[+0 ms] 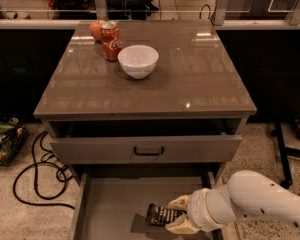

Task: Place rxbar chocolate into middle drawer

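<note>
I will set the rxbar chocolate, now still held well above the drawer's bottom, down on the open grey drawer's bottom (161, 208) with my gripper, lower than the black handle.
The rxbar chocolate (159, 215), a dark flat bar with pale lettering, is held well above the floor of the open middle drawer (115, 204), right of its centre. My gripper (176, 215) reaches in from the right and is shut on the bar's right end, one pale fingertip above it and one below. The white arm (255, 204) stretches off to the lower right. The bar casts a shadow on the grey drawer floor.
Above, a drawer front with a black handle (149, 150) stands slightly pulled out. On the cabinet top are a white bowl (138, 60), a red soda can (111, 40) and a red fruit (95, 30). Black cables (35, 181) and a basket (2, 141) lie left on the floor.
</note>
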Tool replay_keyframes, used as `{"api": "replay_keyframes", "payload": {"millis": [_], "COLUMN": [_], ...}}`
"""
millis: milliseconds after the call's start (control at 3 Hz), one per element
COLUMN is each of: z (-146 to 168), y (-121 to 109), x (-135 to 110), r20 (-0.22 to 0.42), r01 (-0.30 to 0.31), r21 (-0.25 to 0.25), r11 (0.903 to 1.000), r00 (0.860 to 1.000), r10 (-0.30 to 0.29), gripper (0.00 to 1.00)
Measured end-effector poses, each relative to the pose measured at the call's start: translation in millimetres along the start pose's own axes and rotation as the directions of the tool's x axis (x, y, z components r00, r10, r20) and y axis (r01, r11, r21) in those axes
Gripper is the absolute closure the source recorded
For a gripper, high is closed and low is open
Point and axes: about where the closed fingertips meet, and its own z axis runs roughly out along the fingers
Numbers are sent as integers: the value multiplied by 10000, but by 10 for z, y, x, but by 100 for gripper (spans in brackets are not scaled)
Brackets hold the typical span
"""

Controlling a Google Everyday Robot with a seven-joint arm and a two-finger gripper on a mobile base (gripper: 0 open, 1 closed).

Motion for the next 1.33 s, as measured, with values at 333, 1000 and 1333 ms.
{"api": "replay_keyframes", "payload": {"millis": [333,1000,1333], "z": [-3,340,661], "y": [4,-500,-760], "x": [0,294,506], "r20": [-1,433,467], "r01": [3,197,180], "r21": [-12,-190,-434], "r11": [10000,9996,9989], "r00": [10000,9989,9988], "r10": [-3,-188,-159], "gripper": [100,100,100]}}
